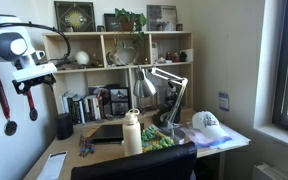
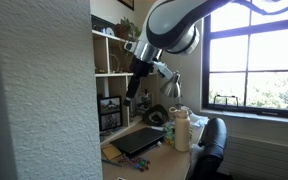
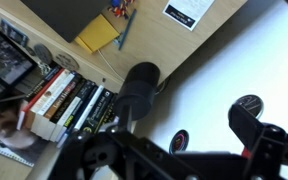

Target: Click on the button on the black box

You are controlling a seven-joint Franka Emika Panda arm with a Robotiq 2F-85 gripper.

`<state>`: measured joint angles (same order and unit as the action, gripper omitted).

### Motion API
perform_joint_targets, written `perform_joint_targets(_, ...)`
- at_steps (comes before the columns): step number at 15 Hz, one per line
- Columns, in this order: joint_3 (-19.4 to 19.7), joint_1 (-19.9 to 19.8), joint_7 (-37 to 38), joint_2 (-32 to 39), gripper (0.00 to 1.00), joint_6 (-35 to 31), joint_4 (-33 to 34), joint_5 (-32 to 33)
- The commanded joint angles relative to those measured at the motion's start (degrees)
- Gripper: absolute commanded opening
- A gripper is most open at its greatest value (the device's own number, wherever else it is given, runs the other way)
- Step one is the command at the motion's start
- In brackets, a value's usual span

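Note:
The robot's gripper should move next to the black cylindrical cup's top (image 1: 63, 116) (image 3: 135, 100), beside the row of books, and close there.
A flat black box (image 1: 108, 133) lies on the wooden desk in front of the shelf; it also shows in an exterior view (image 2: 140, 140) and at the top edge of the wrist view (image 3: 69, 10). I cannot make out a button on it. My gripper (image 1: 26, 86) hangs high above the desk's end by the white wall, well apart from the box, and shows in an exterior view (image 2: 134, 88). In the wrist view the gripper (image 3: 184, 150) is open and empty, with its fingers spread wide.
A black cylindrical cup (image 3: 139, 88) stands below the gripper beside a row of books (image 3: 69, 100). Two medals (image 1: 11, 126) hang on the wall. A white bottle (image 1: 132, 132), a desk lamp (image 1: 159, 80), a cap (image 1: 206, 123) and a chair back (image 1: 134, 165) are nearby.

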<state>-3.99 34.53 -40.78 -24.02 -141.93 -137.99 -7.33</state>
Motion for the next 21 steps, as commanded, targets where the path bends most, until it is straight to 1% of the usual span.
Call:
perform_joint_targets(1,-1.0,-1.1,-2.4,0.1,1.00,1.4,1.1,-2.0)
perform_joint_targets(5,0.0,-1.1,-3.7,-0.8,1.00,3.0,1.9,-2.6)
perform_joint_targets(7,-0.1,-0.9,-4.4,0.4,1.00,2.0,2.3,-2.7)
perform_joint_targets(11,-0.6,0.0,-8.8,9.6,1.00,-0.6,8.4,-3.7)
perform_joint_targets(13,-0.6,0.4,-13.5,15.4,1.00,-1.2,12.8,-7.3)
perform_joint_targets(14,-0.6,0.4,-16.9,18.4,1.00,-1.4,15.1,-11.1)
perform_joint_targets(17,-3.4,-3.2,-24.1,27.3,1.00,-0.4,22.6,-18.5)
perform_joint_targets(19,-6.8,-6.7,-26.7,32.9,1.00,0.4,27.7,-20.3)
perform_joint_targets(21,-10.6,-10.0,-27.1,38.1,0.99,0.7,32.4,-19.2)
